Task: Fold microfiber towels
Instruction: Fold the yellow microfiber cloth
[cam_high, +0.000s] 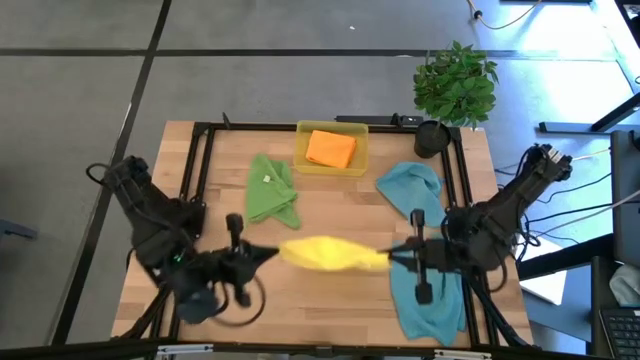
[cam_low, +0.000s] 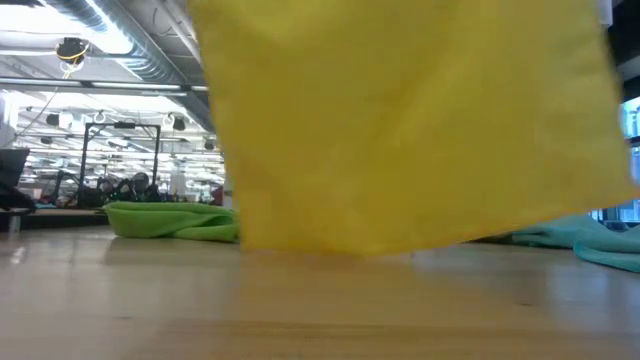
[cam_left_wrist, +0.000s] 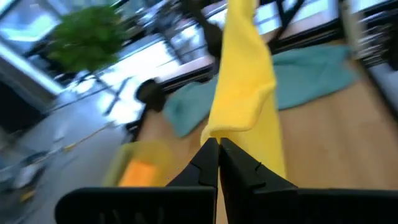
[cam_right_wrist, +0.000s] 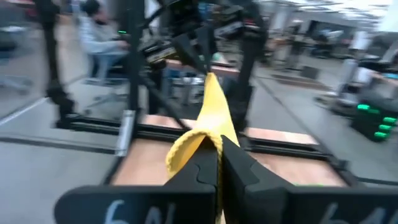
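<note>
The yellow towel, now stretched above the table's near middle, will be let go by my right gripper on the bare wood (cam_high: 337, 255) between the green towel and the teal towels.
A yellow microfiber towel (cam_high: 325, 254) is stretched between my two grippers above the near middle of the table; in the low view the yellow towel (cam_low: 410, 120) hangs down to just about the tabletop. My left gripper (cam_high: 272, 252) is shut on its left end and my right gripper (cam_high: 392, 260) on its right end. A green towel (cam_high: 272, 190) lies crumpled at the far left centre. One teal towel (cam_high: 410, 186) lies far right, another (cam_high: 428, 296) near right under my right arm. An orange towel (cam_high: 331, 148) lies in the yellow tray (cam_high: 352, 166). My left gripper pinches the yellow towel's left end (cam_left_wrist: 217, 132) between its two fingers, coming nearly level from the table's left. The cloth is bunched there and hangs off the fingertips. My right gripper pinches the towel's right end (cam_right_wrist: 198, 140) between its fingers, level from the table's right, the cloth folded over at the tips.
A potted plant (cam_high: 455, 85) stands at the far right corner. A black frame rail (cam_high: 205, 170) runs along the table's sides. Bare wood (cam_high: 330, 310) lies at the near middle. A person sits in the room beyond the table in the right wrist view.
</note>
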